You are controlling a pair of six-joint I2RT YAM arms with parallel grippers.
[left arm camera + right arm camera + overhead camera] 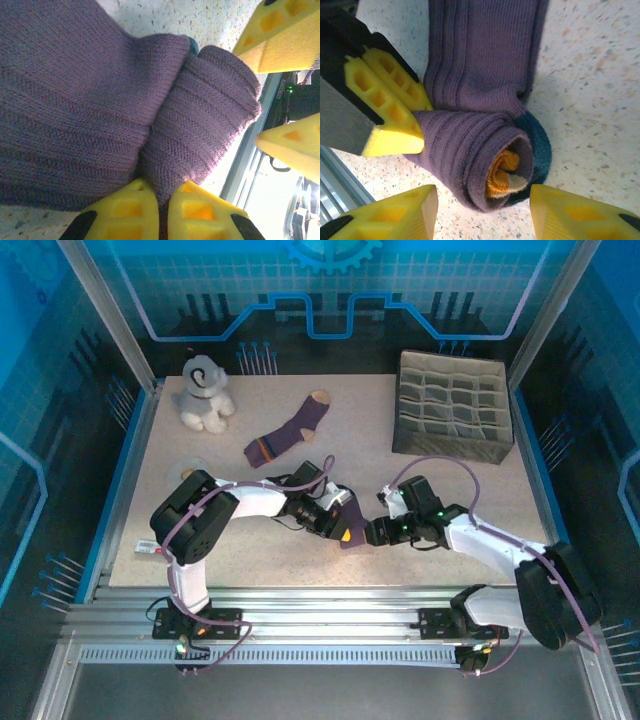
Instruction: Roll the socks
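Note:
The roll sits slanted across the sock's foot, so my left gripper will open and retake the roll's near end point(422, 159) while my right gripper squares it.
One purple sock point(290, 430) with tan toe and heel lies flat at the table's back middle. The other sock point(470, 145) is partly rolled near the front. Its orange cuff point(502, 172) is coiled inside the roll, a navy patch point(540, 145) shows at the roll's right, and the unrolled foot runs away from it. My left gripper point(162, 192) is shut on the roll's purple fabric, and its yellow fingers point(390, 107) press the roll's left side. My right gripper point(484, 196) is open, its fingers straddling the roll's end without touching it. In the top view both grippers point(338, 523) point(368, 532) meet at the rolled sock point(350, 510).
A grey plush toy point(205, 392) sits at the back left. A grey divided fabric box point(452, 403) stands at the back right. The table's front edge and metal rails point(320, 600) lie just in front of the roll, near the arm bases.

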